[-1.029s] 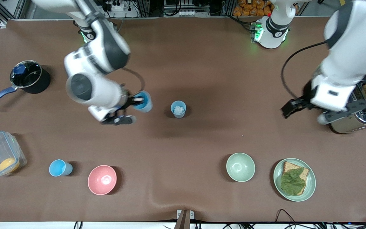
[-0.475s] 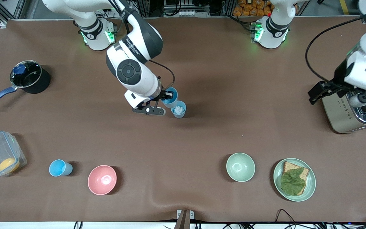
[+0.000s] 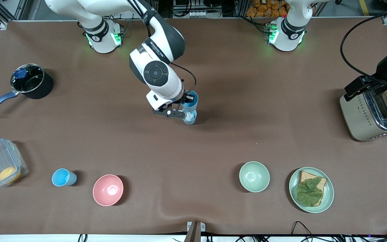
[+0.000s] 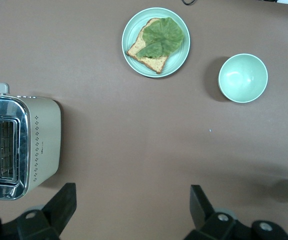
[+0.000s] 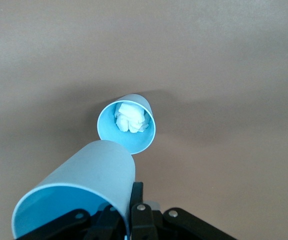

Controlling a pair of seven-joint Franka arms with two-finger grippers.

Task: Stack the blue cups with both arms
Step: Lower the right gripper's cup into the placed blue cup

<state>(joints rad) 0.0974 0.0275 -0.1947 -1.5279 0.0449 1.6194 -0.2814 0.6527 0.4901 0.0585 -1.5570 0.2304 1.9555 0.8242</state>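
Observation:
My right gripper should release the bright sky-blue cup so that it is left inside the paler blue cup with white bits (image 3: 189,115) (image 5: 127,126).
My right gripper (image 3: 186,101) is shut on the rim of a bright sky-blue cup (image 3: 190,99) and holds it tilted just above the paler blue cup with white bits inside (image 3: 190,118), which stands mid-table. In the right wrist view the held cup (image 5: 84,192) fills the foreground, pinched by the gripper (image 5: 123,210), with the paler cup (image 5: 126,125) below it. Another sky-blue cup (image 3: 64,177) stands beside the pink bowl (image 3: 108,190). My left gripper (image 3: 359,87) is open and empty over the toaster (image 3: 370,116); its fingers (image 4: 59,210) are spread wide.
The toaster holds a slice of bread. A plate with toast and lettuce (image 3: 326,196) and a pale green bowl (image 3: 254,176) are near the front camera. A dark pot (image 3: 30,81) and a plastic container (image 3: 0,166) stand at the right arm's end.
My right arm has carried the sky-blue cup toward the left arm's end until it hangs over the paler cup. My left arm has drawn back to the toaster.

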